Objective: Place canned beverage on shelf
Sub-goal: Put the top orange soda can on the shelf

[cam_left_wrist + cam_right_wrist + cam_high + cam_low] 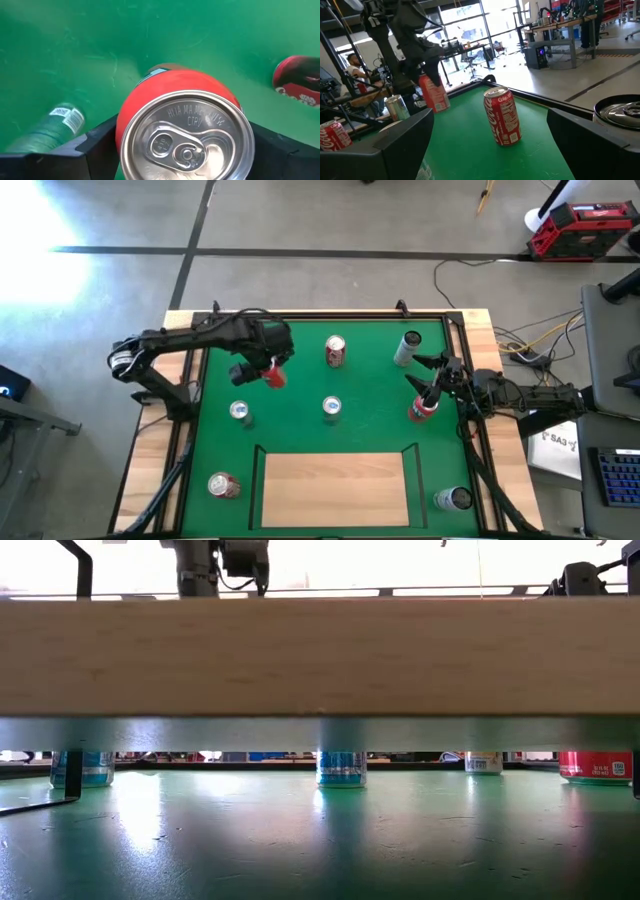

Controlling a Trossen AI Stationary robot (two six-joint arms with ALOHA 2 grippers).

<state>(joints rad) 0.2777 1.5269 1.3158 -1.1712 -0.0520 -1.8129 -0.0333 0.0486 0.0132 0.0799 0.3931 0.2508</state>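
My left gripper needs to release its red can on the shelf's near corner (pixel 282 518), toward the red can on the left side of the board.
My left gripper (pixel 262 368) hangs over the mat's far left part, shut on a red can (pixel 185 100) that is lifted off the green mat (pixel 370 430). The right wrist view shows the same red can (pixel 434 96) under the dark left arm. The shelf (pixel 335 488), a pale wood board with a black rail, stands at the mat's near edge and fills the low view as a wide pale band (pixel 320 655). My right gripper (pixel 495 150) waits open and level at the mat's right edge, beside another red can (pixel 422 408). My left gripper pinches the red can between its two fingers (pixel 97 145), on opposite sides of the can's wall (pixel 125 125) near the silver top. The fingers come from above, pointing down. The can hangs below them, slightly tilted, clear of the mat.
Other cans stand on the mat: a red one (pixel 335 351) at the far middle, a pale one (pixel 407 348) at the far right, two blue-green ones (pixel 240 412) (pixel 331 408) mid-mat. A red can (pixel 224 485) and a silver one (pixel 453 499) flank the shelf.
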